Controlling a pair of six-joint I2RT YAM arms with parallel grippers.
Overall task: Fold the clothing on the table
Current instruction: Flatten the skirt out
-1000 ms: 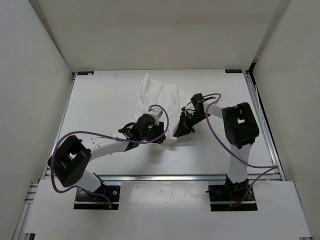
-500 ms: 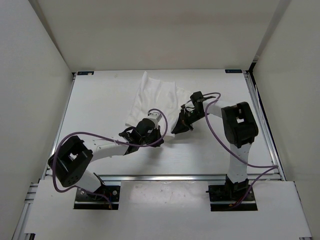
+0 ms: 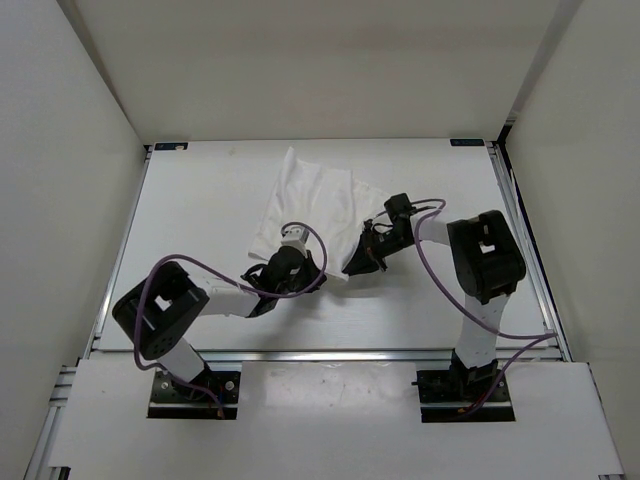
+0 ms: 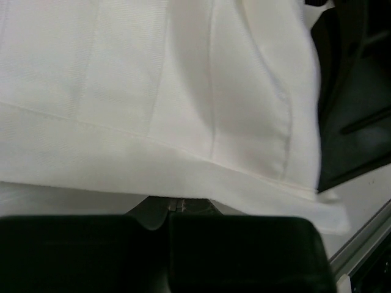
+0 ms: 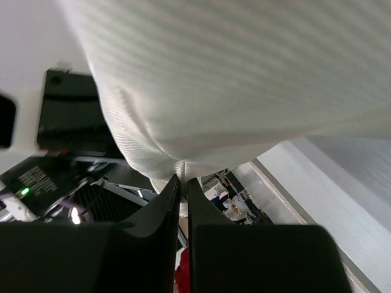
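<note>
My left gripper sits along the clothing's near edge, too close to my right gripper, so I will move it out and pinch the clothing's free near corner (image 3: 254,252).
The clothing (image 3: 315,195) is a thin white creased fabric spread on the table (image 3: 200,200), reaching from the back middle toward the arms. My left gripper (image 3: 302,266) is at its near edge. In the left wrist view the hem of the clothing (image 4: 153,91) comes down onto the tips of the left gripper (image 4: 169,206), whose jaws are shut on it. My right gripper (image 3: 358,262) holds the near right corner. In the right wrist view a fold of the clothing (image 5: 244,73) is pinched in the right gripper (image 5: 182,178), lifted off the table.
Aluminium rails (image 3: 540,270) border the table, with black marks (image 3: 466,143) at the back corners and white walls around. Purple cables (image 3: 440,270) loop off both arms. The two grippers sit close together, and the right arm's black body (image 4: 354,116) shows at the left wrist view's edge.
The left gripper slid a little toward the near left and shut on the clothing's near edge. The right gripper kept its hold and shifted slightly.
</note>
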